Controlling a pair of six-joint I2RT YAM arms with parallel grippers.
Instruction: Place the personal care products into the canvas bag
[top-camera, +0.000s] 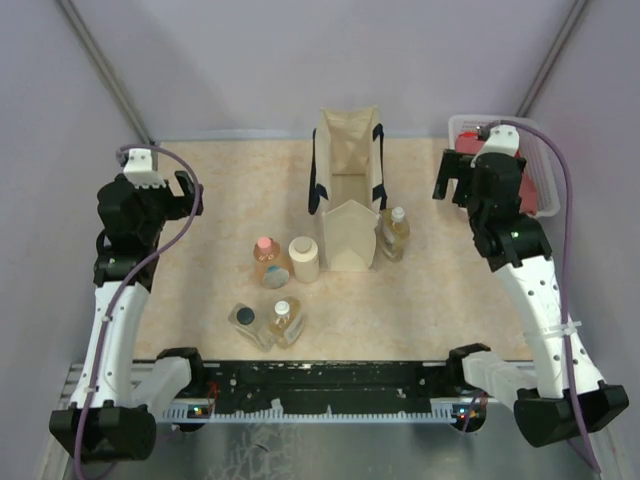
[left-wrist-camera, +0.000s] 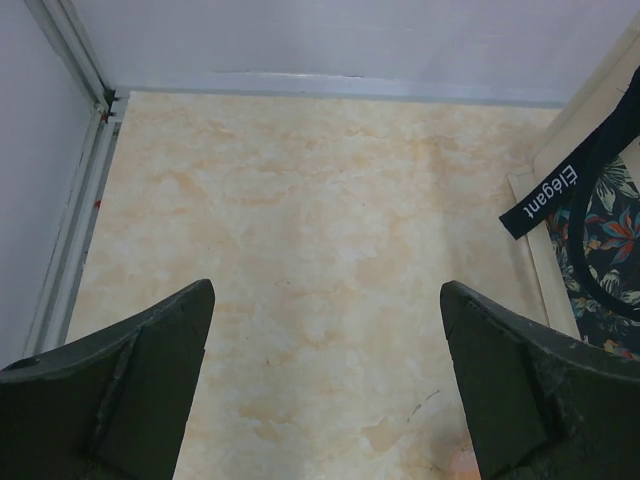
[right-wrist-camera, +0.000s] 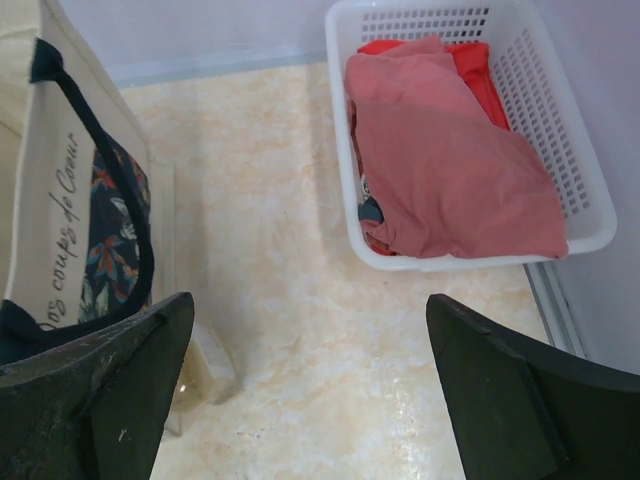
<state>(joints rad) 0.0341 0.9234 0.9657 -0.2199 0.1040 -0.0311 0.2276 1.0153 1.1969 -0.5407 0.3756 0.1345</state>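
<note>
The upper body (top-camera: 396, 228) of the white-capped amber bottle beside the canvas bag, just below the bottle's cap, is the next place for my right gripper to grab.
The canvas bag (top-camera: 347, 190) stands upright and open at the back centre of the table, with dark strap handles. A white-capped amber bottle (top-camera: 393, 232) stands against its right side. A pink-capped bottle (top-camera: 266, 257) and a cream cylindrical container (top-camera: 304, 258) stand left of the bag. A dark-capped bottle (top-camera: 247, 322) and a white-capped bottle (top-camera: 285, 320) sit nearer the front. My left gripper (top-camera: 190, 195) is open and empty over bare table (left-wrist-camera: 325, 290), far left of the bag (left-wrist-camera: 600, 220). My right gripper (top-camera: 450, 185) is open and empty (right-wrist-camera: 308, 300), between the bag (right-wrist-camera: 70, 200) and the basket; a bottle (right-wrist-camera: 205, 375) shows by its left finger.
A white plastic basket (top-camera: 540, 150) with a red cloth (right-wrist-camera: 450, 150) stands at the back right, its rim (right-wrist-camera: 340, 120) close to my right gripper. Walls enclose the table at the back and sides.
</note>
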